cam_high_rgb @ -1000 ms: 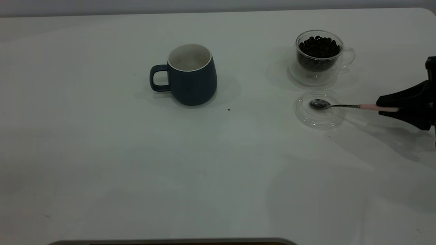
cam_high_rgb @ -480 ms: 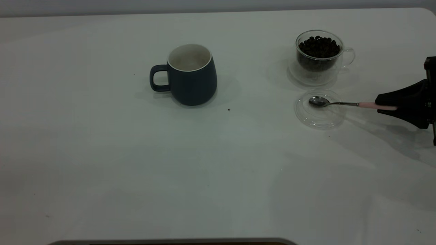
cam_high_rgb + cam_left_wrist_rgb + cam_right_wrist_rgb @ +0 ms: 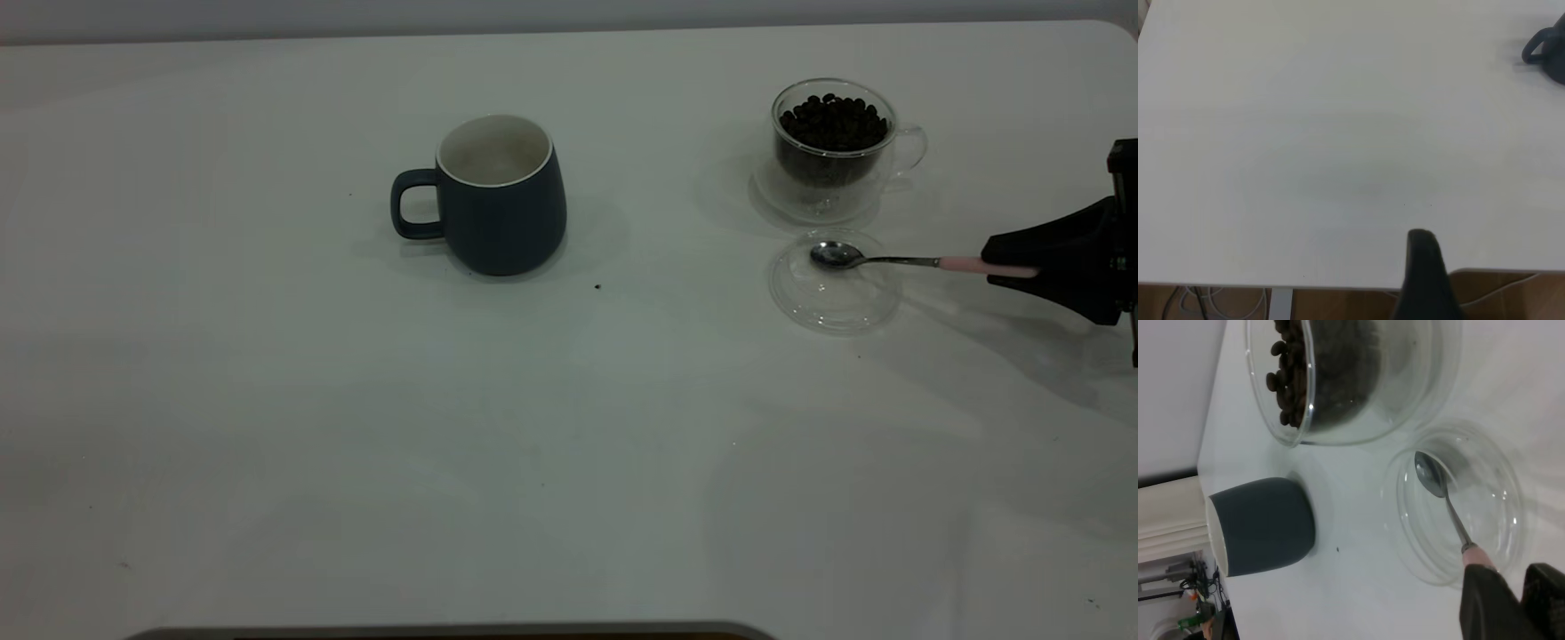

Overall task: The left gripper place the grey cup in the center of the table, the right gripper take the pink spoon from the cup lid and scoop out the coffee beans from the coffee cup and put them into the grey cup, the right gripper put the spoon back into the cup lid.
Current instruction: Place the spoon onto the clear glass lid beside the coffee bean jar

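Observation:
I need to use my right gripper to lay the pink spoon across the near-gripper rim of the cup lid [image 3: 899,290] [image 3: 1477,572], with the spoon's bowl inside.
The grey cup [image 3: 502,200] stands upright near the middle of the table [image 3: 356,427], its handle to the left; it also shows in the right wrist view [image 3: 1265,527]. At the right the clear coffee cup [image 3: 831,151] holds coffee beans [image 3: 833,122]. In front of it lies the cup lid [image 3: 834,298]. My right gripper [image 3: 1022,267] is shut on the pink handle of the pink spoon [image 3: 889,261], whose bowl is over the lid, near its far side. In the right wrist view the spoon [image 3: 1441,493] is over the lid [image 3: 1495,520]. My left gripper [image 3: 1423,243] is parked at the table's front edge.
A few dark specks dot the table, one [image 3: 597,287] just right of the grey cup. The table's rounded corner [image 3: 1116,31] is at the far right. Cables and a wooden floor show beyond the table edge in the left wrist view.
The right gripper has shifted a little with the spoon, and the spoon's bowl has stayed over the lid and moved slightly toward the coffee cup. Nothing else moved but the lid, which slid slightly toward the coffee cup.

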{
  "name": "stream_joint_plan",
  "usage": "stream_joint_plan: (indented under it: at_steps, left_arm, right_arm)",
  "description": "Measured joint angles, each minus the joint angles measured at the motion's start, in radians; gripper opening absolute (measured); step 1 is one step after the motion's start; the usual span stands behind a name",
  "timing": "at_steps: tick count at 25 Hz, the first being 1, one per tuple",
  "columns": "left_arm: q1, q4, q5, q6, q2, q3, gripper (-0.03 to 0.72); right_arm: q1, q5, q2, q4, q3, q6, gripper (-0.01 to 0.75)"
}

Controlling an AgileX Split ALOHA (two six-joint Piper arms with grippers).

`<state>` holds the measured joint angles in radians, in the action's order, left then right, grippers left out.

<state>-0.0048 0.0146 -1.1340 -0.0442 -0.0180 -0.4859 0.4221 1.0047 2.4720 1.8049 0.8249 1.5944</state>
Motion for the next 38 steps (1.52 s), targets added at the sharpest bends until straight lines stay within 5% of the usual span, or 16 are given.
stream_joint_plan:
  at_steps: [25, 34, 38]
  left_arm:
    - [0.000, 0.000, 0.000, 0.001, 0.000, 0.000, 0.586]
    - [0.000, 0.000, 0.000, 0.001, 0.000, 0.000, 0.586]
    - [0.000, 0.000, 0.000, 0.001, 0.000, 0.000, 0.586]
  right_arm:
    - [0.000, 0.104, 0.106, 0.001, 0.006, 0.084, 0.124]
    - [0.000, 0.126, 0.106, 0.001, 0.006, 0.084, 0.431]
    - [0.000, 0.126, 0.106, 0.001, 0.006, 0.082, 0.509]
